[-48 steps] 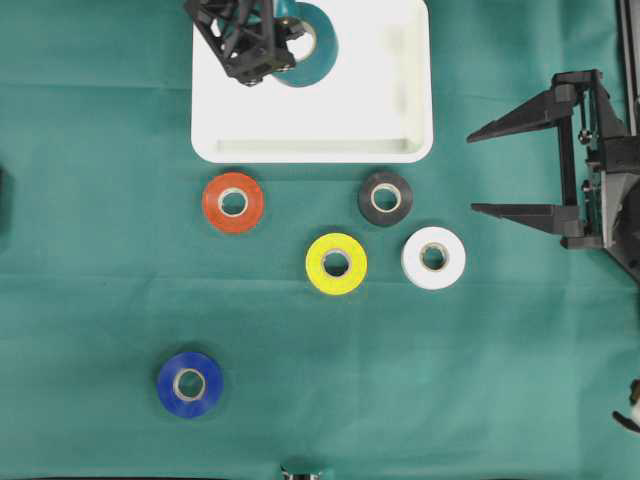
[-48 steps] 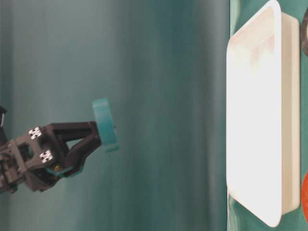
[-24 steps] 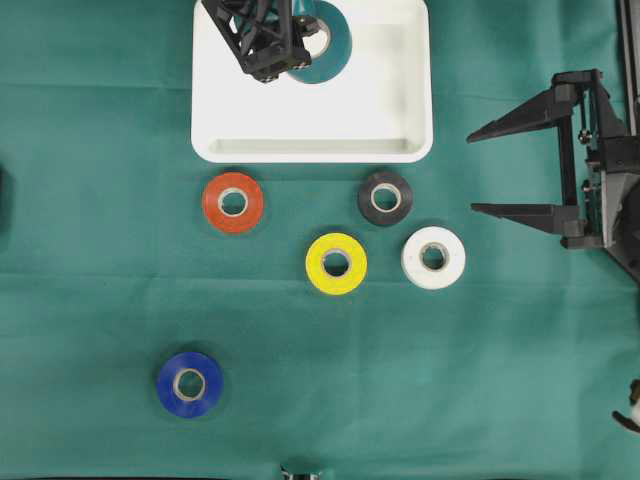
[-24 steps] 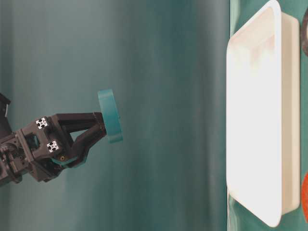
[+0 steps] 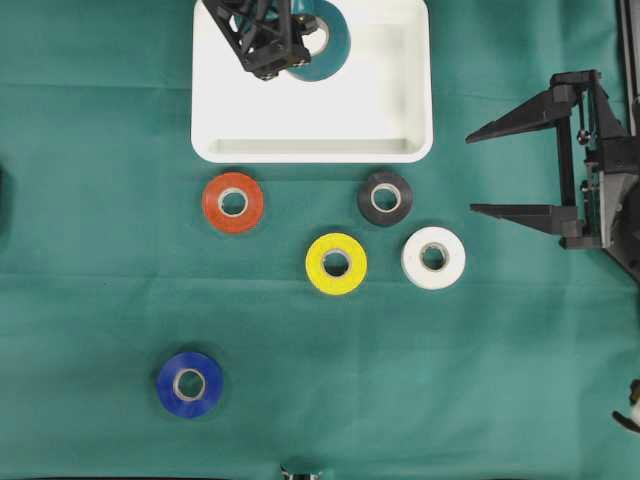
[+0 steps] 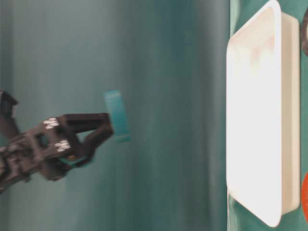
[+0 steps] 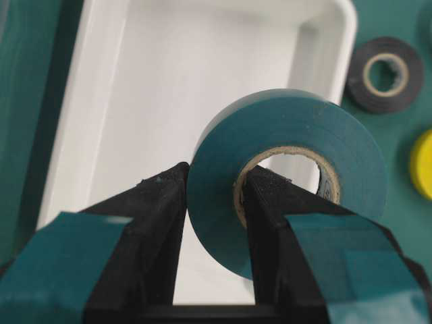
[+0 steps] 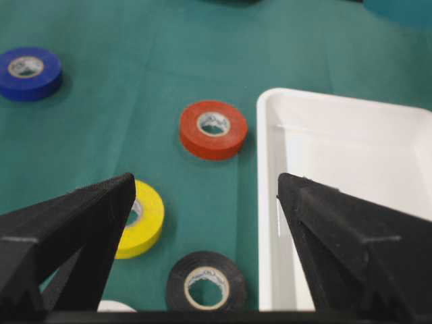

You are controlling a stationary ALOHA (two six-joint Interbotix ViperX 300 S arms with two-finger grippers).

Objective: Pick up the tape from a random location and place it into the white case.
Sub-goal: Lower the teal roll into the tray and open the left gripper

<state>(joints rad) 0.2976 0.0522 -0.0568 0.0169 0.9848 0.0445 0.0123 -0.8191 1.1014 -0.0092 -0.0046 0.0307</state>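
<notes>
Next, my left gripper lets go of the teal tape on the white case's bottom (image 5: 304, 101), about halfway between the case's sides.
A teal tape roll (image 5: 335, 45) hangs in the air over the white case (image 5: 360, 110), at the middle of its far part. My left gripper (image 5: 293, 50) is shut on it, one finger inside the cardboard core and the other on the outer wall (image 7: 212, 192). The table-level view shows the tape (image 6: 117, 122) well apart from the case (image 6: 255, 120). My right gripper (image 5: 490, 168) stands wide open at the right of the table with nothing between its fingers. In its wrist view the case (image 8: 351, 155) lies on the right.
Loose rolls lie on the green cloth in front of the case: red (image 5: 212, 202), black (image 5: 368, 198), yellow (image 5: 318, 263), white (image 5: 452, 257), and blue (image 5: 170, 384) near the front left.
My left gripper has carried the teal tape further over the case and a little closer to it. The right arm has not moved.
</notes>
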